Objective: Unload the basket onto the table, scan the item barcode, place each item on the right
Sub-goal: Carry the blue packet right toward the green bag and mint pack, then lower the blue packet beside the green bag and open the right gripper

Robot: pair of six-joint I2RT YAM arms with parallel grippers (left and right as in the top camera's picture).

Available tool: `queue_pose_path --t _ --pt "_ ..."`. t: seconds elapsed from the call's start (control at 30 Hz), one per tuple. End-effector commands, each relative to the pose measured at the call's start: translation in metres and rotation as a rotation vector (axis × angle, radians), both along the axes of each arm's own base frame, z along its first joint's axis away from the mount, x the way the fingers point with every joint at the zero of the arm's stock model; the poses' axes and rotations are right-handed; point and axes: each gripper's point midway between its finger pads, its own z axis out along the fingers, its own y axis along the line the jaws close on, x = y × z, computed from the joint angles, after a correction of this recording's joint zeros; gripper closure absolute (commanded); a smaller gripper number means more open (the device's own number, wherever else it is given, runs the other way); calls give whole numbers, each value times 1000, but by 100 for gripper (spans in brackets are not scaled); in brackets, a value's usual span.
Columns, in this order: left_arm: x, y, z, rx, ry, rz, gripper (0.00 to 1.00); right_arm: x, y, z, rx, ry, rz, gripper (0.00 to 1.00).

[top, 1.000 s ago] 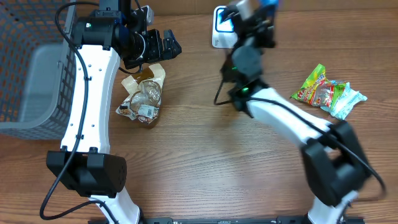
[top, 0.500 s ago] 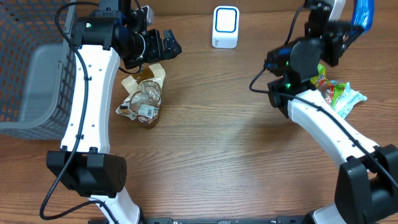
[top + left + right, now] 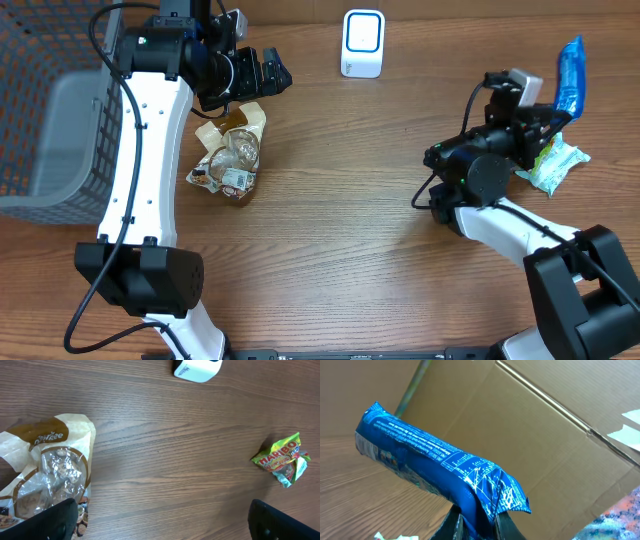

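My right gripper is going to let go of the blue packet on top of the pale teal packet (image 3: 552, 153), next to the green Haribo bag.
My right gripper (image 3: 553, 112) is shut on the lower end of a long blue packet (image 3: 571, 72), which it holds upright above the table's right side. In the right wrist view the blue packet (image 3: 437, 465) slants up to the left from the closed jaws of the right gripper (image 3: 480, 522), white print facing the camera. The white barcode scanner (image 3: 362, 43) stands at the back centre, well to the left of the packet, and shows again as the scanner (image 3: 197, 368) in the left wrist view. My left gripper (image 3: 268, 72) hangs open and empty at the back left.
A brown and clear snack bag (image 3: 232, 152) lies below the left gripper (image 3: 162, 527). A green Haribo bag (image 3: 281, 457) and a pale teal packet (image 3: 560, 166) lie at the right, under the right arm. A grey mesh basket (image 3: 40, 110) fills the left edge.
The right arm has swung from in front of the scanner over to the right side, carrying the blue packet. The left arm has not moved.
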Motion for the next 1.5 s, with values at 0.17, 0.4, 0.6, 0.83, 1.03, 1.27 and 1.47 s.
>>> queue_pose_path --t 0.17,0.4,0.6,0.83,1.03,1.27,1.47 --pt "0 4 9 11 -32 -4 0 -1 3 18 -3 -74 45 97" --pt "0 4 9 11 -32 -4 0 35 25 6 -126 95 170 97" --pt "0 4 9 11 -32 -4 0 64 61 -32 -171 245 386 97" --pt "0 4 9 11 -32 -4 0 64 66 -42 -104 228 450 97" --pt "0 4 9 11 -32 -4 0 49 69 -17 89 116 607 97" --pt "0 4 9 11 -32 -4 0 21 40 9 539 -9 806 97" --pt "0 4 9 11 -32 -4 0 -6 -42 11 745 -183 634 96"
